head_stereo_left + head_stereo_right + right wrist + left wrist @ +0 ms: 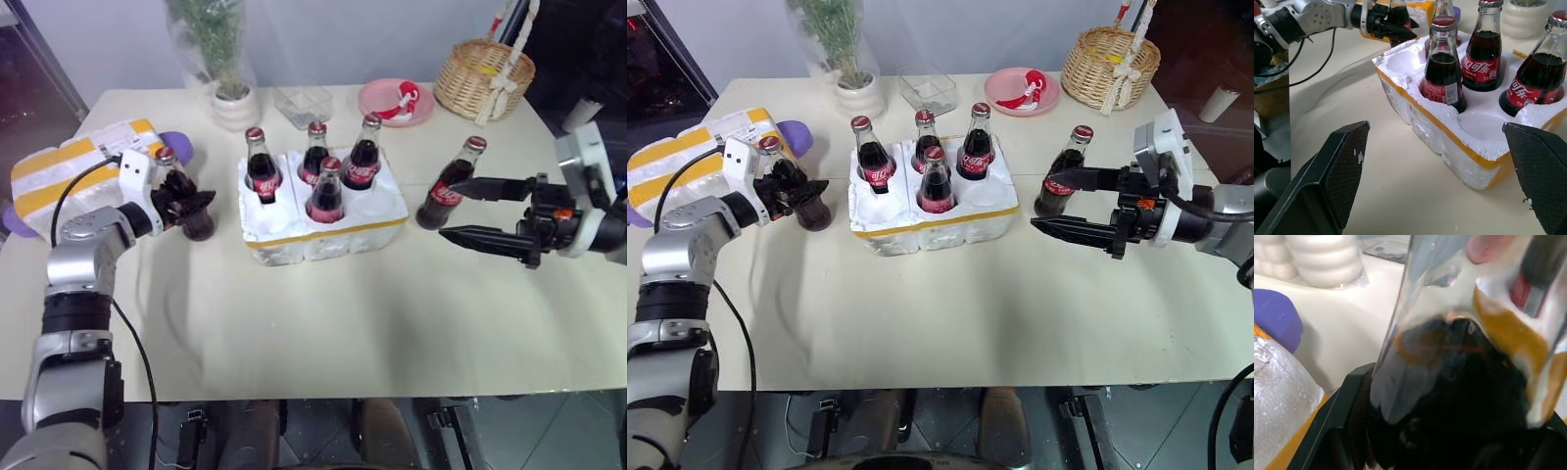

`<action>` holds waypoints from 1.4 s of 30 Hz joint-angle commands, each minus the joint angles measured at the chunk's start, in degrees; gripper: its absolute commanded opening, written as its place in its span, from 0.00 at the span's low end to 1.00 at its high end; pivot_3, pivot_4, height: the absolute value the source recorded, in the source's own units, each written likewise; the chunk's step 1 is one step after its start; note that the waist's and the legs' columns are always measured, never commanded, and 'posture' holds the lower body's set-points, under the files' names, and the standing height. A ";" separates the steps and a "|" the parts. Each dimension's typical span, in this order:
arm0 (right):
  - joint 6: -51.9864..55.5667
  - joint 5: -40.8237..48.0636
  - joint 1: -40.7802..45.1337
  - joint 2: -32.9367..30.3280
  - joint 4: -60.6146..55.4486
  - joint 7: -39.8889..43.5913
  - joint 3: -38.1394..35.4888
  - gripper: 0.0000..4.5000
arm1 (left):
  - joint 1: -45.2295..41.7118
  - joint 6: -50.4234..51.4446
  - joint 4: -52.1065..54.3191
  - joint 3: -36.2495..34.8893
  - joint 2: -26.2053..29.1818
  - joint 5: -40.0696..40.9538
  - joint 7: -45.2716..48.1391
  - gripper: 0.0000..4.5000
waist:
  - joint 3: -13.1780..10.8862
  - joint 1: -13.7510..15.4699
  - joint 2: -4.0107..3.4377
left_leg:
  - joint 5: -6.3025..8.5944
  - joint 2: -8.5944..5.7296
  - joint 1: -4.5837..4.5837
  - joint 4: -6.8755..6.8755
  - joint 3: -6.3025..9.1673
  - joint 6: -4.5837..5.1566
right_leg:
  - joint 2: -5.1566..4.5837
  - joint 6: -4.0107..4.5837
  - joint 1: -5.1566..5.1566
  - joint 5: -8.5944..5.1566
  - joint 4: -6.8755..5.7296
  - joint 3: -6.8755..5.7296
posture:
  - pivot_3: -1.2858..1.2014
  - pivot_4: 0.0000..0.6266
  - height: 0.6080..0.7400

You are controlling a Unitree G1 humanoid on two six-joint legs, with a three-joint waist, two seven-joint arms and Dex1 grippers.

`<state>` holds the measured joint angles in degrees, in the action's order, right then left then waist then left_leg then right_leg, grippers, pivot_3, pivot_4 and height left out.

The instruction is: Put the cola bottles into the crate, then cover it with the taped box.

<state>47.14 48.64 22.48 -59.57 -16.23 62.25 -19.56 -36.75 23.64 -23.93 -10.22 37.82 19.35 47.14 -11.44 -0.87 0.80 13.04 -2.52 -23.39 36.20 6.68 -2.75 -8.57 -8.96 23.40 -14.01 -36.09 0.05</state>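
My left gripper is holding the cola bottle and will release it in the crate's bare front hollow (266, 224) nearest the taped box.
Four cola bottles (326, 191) stand in wells of the white crate (323, 245), which has a yellow band round its rim; two front wells (1484, 120) are bare. Left of the crate, my left gripper (191, 208) is shut on a fifth cola bottle (196, 220) that stands upright on the table and looms close in the left wrist view (1459, 382). Right of the crate stands a sixth bottle (446, 196). My right gripper (453, 210) hangs open at it, pointing toward the crate. The taped box (69, 166) lies at the far left.
A purple object (181, 147) pokes out beside the taped box. Along the back edge are a potted plant (235, 103), a clear tray (302, 103), a pink plate (397, 103) and a wicker basket (485, 78). Bare tabletop (343, 323) runs along the front.
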 commanded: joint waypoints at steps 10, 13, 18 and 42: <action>-1.82 0.37 -0.64 0.87 -1.79 -1.96 -1.54 1.00 | -14.25 26.00 18.77 -6.55 6.81 26.02 11.82 0.60 | -0.08 0.64 0.14 | 0.00 0.00 -0.12 0.06 0.08 0.00 | 0.00 -0.01 0.01 -0.01 0.01 -0.08 | 0.52 0.24 0.98; -1.83 0.47 -0.81 1.03 -2.06 -2.54 -1.62 1.00 | -17.97 27.32 18.22 -5.13 3.77 27.21 10.89 0.60 | -0.07 0.16 0.13 | 0.00 -0.05 -0.06 0.10 0.06 -0.01 | -0.04 -0.06 -0.10 0.01 0.05 -0.07 | 0.52 0.24 0.98; -1.50 1.14 -2.20 1.27 -3.51 -4.28 -3.08 1.00 | -16.54 17.27 17.68 6.39 -1.58 17.48 14.02 0.60 | -0.06 -0.12 0.10 | -0.01 -0.02 0.01 0.02 0.06 -0.01 | 0.00 -0.05 -0.06 0.01 -0.01 -0.06 | 0.52 0.24 0.98; -2.46 -0.06 -7.87 2.85 -5.63 -10.22 -5.20 1.00 | -13.29 3.11 8.87 15.79 -3.21 2.89 21.28 0.60 | -0.05 0.07 0.08 | -0.01 0.00 -0.04 0.05 0.02 0.00 | 0.00 -0.05 -0.04 0.02 0.02 -0.03 | 0.52 0.24 0.98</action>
<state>45.96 49.46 13.74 -56.90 -21.68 52.51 -24.50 -50.01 29.91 -15.67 5.57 34.47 23.83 68.50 -11.49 -0.80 0.88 13.03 -2.53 -23.43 36.25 6.70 -2.75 -8.57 -9.01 23.36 -14.00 -36.06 0.03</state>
